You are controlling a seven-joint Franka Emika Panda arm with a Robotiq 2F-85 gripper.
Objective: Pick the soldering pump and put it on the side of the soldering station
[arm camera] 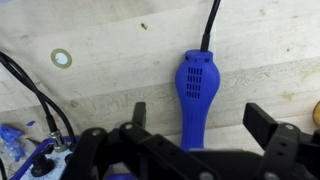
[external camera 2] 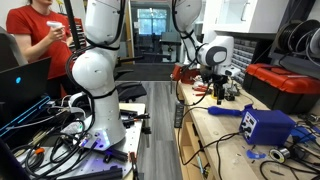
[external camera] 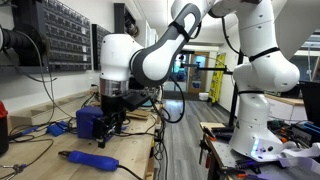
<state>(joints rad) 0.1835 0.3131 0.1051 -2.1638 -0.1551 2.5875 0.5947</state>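
The narrow middle of the soldering pump (external camera: 88, 158) (arm camera: 194, 122), just behind its vented head, will be gripped by my gripper as it closes.
The soldering pump (arm camera: 195, 85) is a slim bright-blue tool with a vented head and a dark lead at its far end, lying flat on the wooden bench. It shows in both exterior views (external camera: 88, 158) (external camera 2: 228, 111). My gripper (arm camera: 200, 115) is open, hovering above the soldering pump with one finger on each side of its narrow middle and not touching it. In the exterior views the gripper (external camera: 112, 105) (external camera 2: 218, 85) hangs above the bench. The soldering station (external camera: 90, 122) (external camera 2: 268, 125) is a boxy deep-blue unit close beside the gripper.
Black cables (arm camera: 30, 90) and a small tape ring (arm camera: 62, 58) lie on the bench near the soldering pump. A red toolbox (external camera 2: 285, 85) stands at the bench's back. The base of my white arm (external camera: 260, 90) and a person in red (external camera 2: 45, 35) are across the aisle.
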